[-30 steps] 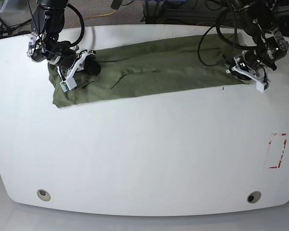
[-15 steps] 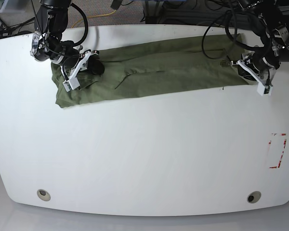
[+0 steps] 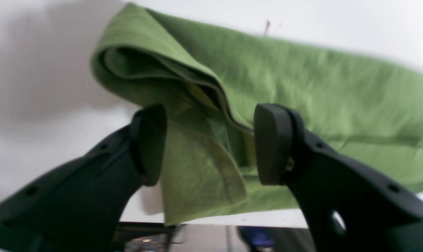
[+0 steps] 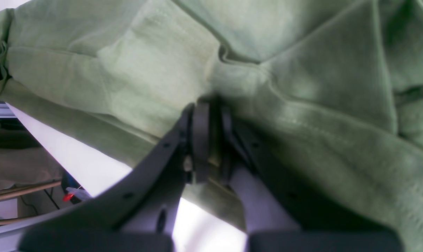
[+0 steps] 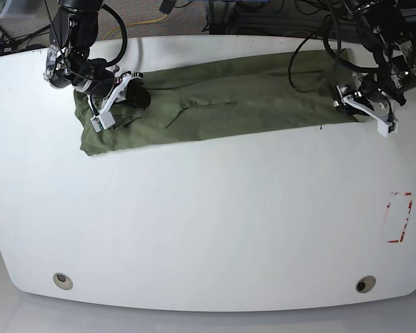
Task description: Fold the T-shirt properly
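The T-shirt's end bulges in an open loop; my left gripper will pinch the flap's folded edge (image 3: 223, 100) and pull it slightly back toward that end.
The olive-green T-shirt (image 5: 229, 107) lies folded into a long band across the back of the white table (image 5: 208, 222). My right gripper (image 5: 137, 97), on the base view's left, is shut on a pinch of the shirt near its left end. The right wrist view shows its fingers (image 4: 201, 140) pressed together on the fabric (image 4: 145, 70). My left gripper (image 5: 351, 103) is at the shirt's right end. In the left wrist view it (image 3: 209, 145) is open, with the folded corner of the shirt (image 3: 302, 87) between its fingers (image 3: 148, 143).
A red-marked rectangle (image 5: 400, 216) sits on the table near its right edge. Two round holes (image 5: 63, 280) (image 5: 365, 284) lie near the front edge. Cables and floor clutter lie behind the table's back edge.
My right gripper has shifted very slightly right, drawing the shirt's left end with it. My left gripper has turned and shifted a little at the shirt's right end.
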`<state>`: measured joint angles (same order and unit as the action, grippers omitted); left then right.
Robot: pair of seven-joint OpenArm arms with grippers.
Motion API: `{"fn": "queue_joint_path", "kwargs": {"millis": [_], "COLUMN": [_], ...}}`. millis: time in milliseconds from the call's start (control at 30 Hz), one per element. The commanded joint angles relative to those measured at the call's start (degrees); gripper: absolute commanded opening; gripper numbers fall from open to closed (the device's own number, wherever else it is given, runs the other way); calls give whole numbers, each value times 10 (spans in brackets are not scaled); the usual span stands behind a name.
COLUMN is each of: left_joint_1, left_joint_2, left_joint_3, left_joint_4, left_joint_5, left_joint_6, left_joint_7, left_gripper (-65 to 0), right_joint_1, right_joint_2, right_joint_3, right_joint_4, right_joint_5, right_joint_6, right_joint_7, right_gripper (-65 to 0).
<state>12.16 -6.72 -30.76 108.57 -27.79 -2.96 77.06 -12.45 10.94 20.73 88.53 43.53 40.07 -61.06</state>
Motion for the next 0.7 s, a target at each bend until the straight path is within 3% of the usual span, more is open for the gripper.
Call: {"fn": "queue_joint_path", "kwargs": {"millis": [0,167,333,667], "left_joint_1": [-6,-6,-7,-10], "left_joint_2": [-5,-3,8,10], "left_joint_3": [-2,2,28,85], "left_joint_4": [7,7,6,-22], "left_joint_5": [-5,-4,-1,66], "left_joint_6": [13,53,107,114], "left_joint_7": [-17,-33,-35,-33], "left_gripper": [-264,-217,-210,-210], "right_joint_1": [3,3,3,3], "right_joint_2": [4,4,4,4], "right_joint_3": [1,1,1,1], "right_joint_4": [6,6,6,5], "right_joint_5": [-4,-4,-4,-4], "right_joint_6": [-1,-1,-1,-1], "right_joint_7": [-3,-3,-2,-2], "right_gripper": [-615,-615,-615,-615]}}
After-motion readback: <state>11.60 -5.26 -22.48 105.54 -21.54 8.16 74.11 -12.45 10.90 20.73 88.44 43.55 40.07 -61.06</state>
